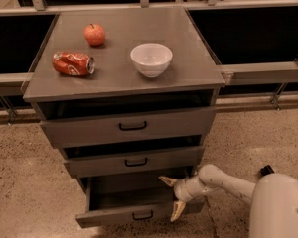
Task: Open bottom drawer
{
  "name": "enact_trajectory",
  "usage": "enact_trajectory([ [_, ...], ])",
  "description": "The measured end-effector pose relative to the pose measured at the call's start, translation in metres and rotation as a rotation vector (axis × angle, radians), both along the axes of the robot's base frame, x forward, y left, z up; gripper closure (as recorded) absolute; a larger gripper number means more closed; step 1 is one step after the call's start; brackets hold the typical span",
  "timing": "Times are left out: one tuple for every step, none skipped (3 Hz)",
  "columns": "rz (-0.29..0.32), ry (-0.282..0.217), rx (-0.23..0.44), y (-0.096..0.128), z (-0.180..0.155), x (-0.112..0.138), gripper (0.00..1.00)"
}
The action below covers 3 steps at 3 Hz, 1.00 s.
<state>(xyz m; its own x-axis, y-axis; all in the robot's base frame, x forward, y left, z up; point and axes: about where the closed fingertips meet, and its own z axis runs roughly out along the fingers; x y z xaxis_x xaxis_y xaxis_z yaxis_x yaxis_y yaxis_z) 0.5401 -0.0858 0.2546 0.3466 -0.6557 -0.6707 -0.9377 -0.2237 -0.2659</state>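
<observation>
The bottom drawer is just partly out and my gripper's fingers are open wide at its corner, so I should grab its front's top edge [161, 207] and pull it out further.
The bottom drawer [114, 216] of the grey cabinet is pulled out, its dark inside showing, with a small black bar handle [142, 215] on its front. My gripper [172, 197] is at the drawer's right end, over its front right corner. Its two pale fingers are spread apart, one pointing up-left [166, 181], one down [178, 210], and hold nothing. The white arm [228, 182] reaches in from the lower right.
The middle drawer [134, 161] and top drawer [129, 126] stand slightly out. On the cabinet top [184, 38] sit a red apple [95, 34], a crushed red can [73, 63] and a white bowl [151, 59]. Speckled floor surrounds the cabinet; rails run behind.
</observation>
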Motion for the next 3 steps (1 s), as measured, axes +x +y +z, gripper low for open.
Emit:
enact_trajectory([
  [0.007,0.036,-0.006,0.004,-0.022,0.005,0.00],
  [0.039,0.065,-0.019,0.009,-0.034,-0.002,0.18],
  [0.061,0.120,-0.047,0.005,-0.047,-0.026,0.42],
])
